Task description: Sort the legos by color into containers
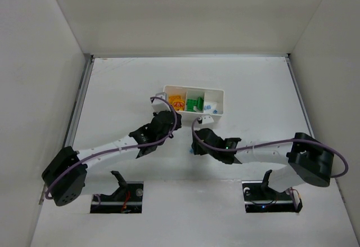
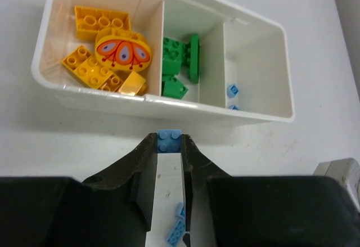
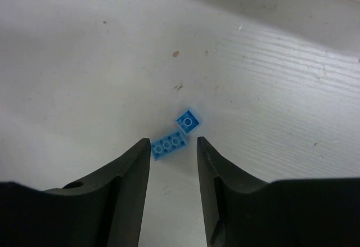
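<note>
Next, I let go of the small blue brick with my left gripper beside the tiny light blue bricks in the white tray [image 1: 214,110] [image 2: 246,102].
The long white tray [image 2: 264,115] lies just ahead of my left gripper [image 2: 169,144]. Its left compartment holds yellow-orange bricks [image 2: 93,70], the middle one green bricks [image 2: 179,61], the right one tiny light blue bricks [image 2: 232,89]. My left gripper is shut on a small blue brick [image 2: 169,138] at its fingertips, close to the tray's near wall. My right gripper [image 3: 173,142] is open, low over the table. Two blue bricks lie at its tips: a longer one [image 3: 167,145] and a small square one [image 3: 188,121]. In the top view the tray [image 1: 220,93] sits at mid-table.
Two more blue pieces [image 2: 177,231] show on the table below my left fingers. White walls enclose the table on three sides. Both arms [image 1: 112,146] reach inward and meet near the tray, the right arm [image 1: 264,148] coming from the right.
</note>
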You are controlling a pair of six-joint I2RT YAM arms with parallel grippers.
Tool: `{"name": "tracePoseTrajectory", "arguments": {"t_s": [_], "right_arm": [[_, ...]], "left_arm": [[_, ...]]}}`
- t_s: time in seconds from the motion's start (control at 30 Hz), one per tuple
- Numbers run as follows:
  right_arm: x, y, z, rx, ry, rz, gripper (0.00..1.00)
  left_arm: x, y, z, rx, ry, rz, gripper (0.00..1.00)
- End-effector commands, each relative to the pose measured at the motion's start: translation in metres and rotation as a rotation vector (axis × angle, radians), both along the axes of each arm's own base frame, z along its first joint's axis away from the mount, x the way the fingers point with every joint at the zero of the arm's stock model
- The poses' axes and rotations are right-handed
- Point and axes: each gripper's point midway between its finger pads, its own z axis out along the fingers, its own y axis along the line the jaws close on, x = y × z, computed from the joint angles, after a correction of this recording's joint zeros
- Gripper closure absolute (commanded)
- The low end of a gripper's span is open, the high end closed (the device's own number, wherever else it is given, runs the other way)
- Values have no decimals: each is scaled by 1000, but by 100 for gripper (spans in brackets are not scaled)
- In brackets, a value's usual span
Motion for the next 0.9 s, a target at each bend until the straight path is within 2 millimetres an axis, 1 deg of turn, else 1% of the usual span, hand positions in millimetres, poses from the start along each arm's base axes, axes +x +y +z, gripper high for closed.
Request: {"name": "tracePoseTrajectory", "arguments": {"t_s": [0.0, 0.07, 0.17, 0.27, 0.4, 0.47, 0.57, 0.77, 0.87], "right_arm": [[2, 6, -4, -31, 35, -25, 57], [4, 8, -7, -42, 42, -33, 58], [8, 11, -7, -29, 49, -56, 58], [14, 10, -7, -29, 53, -79, 57], [17, 17, -9, -32, 62, -82, 57], [18, 18, -13, -43, 71, -85, 58], [20, 17, -15, -53, 78, -102, 60], [30, 19, -13, -93, 57, -128, 60], [33, 20, -15, -121, 50, -133, 64]], "left_arm": [[-6, 8, -8, -33, 23, 1, 87], [-6, 17, -12, -35, 29, 13, 87], [-5, 28, -16, -44, 38, 31, 87], [-5, 31, -20, -56, 50, 25, 87], [-4, 34, -25, -67, 57, 20, 87], [-3, 36, -27, -73, 59, 19, 87], [-2, 38, -28, -82, 59, 19, 87], [-1, 45, -28, -96, 57, 27, 87], [-1, 50, -30, -98, 58, 35, 87]]}}
